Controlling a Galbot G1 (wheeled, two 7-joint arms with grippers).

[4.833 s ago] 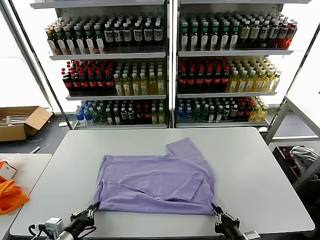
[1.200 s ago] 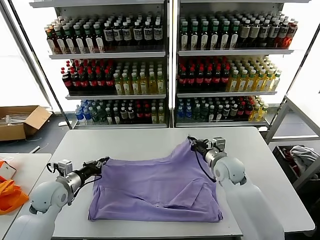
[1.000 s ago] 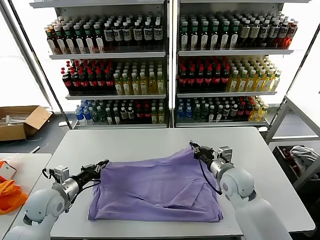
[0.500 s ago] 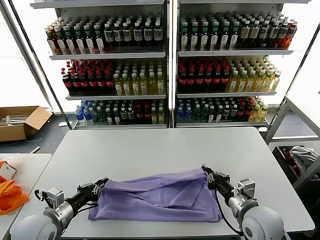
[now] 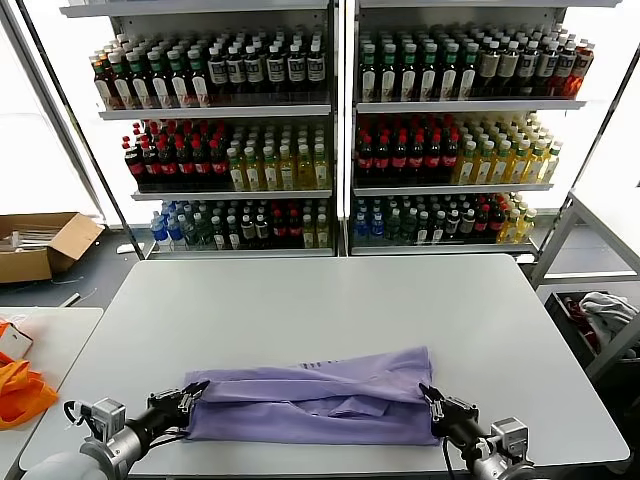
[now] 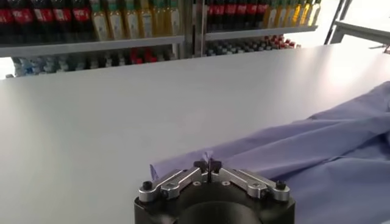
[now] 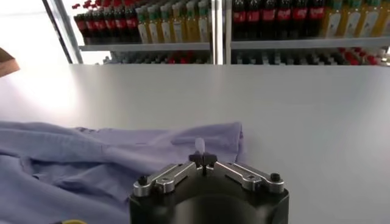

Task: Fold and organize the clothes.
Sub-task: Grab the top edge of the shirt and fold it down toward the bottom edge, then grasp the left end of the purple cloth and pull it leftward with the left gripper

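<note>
The T-shirt's edge is only slightly pinched by my left gripper, so it should open and take a thicker bunch of the T-shirt's folded end (image 5: 206, 412) before it drags the T-shirt.
The clothes, one lavender T-shirt (image 5: 320, 395), lie folded into a long flat band across the front of the grey table (image 5: 320, 300). My left gripper (image 5: 190, 392) sits low at the band's left end, shut on a pinch of its edge. In the left wrist view a tip of lavender fabric pokes up between the closed fingertips of the left gripper (image 6: 208, 164), and the T-shirt (image 6: 317, 146) spreads beyond. My right gripper (image 5: 428, 393) is at the band's right end, also shut on the fabric. A small tuft shows above the right gripper (image 7: 202, 158), with the T-shirt (image 7: 91, 158) lying beside it.
Shelves of bottles (image 5: 340, 140) stand behind the table. A cardboard box (image 5: 40, 245) sits on the floor at far left, orange fabric (image 5: 20, 390) lies on a side table at left, and a grey-white cloth heap (image 5: 605, 315) lies at right.
Both grippers have carried the shirt's far edge toward the table's front edge. The shirt has gone from spread out to a narrow doubled band, and the grippers now sit low at its ends.
</note>
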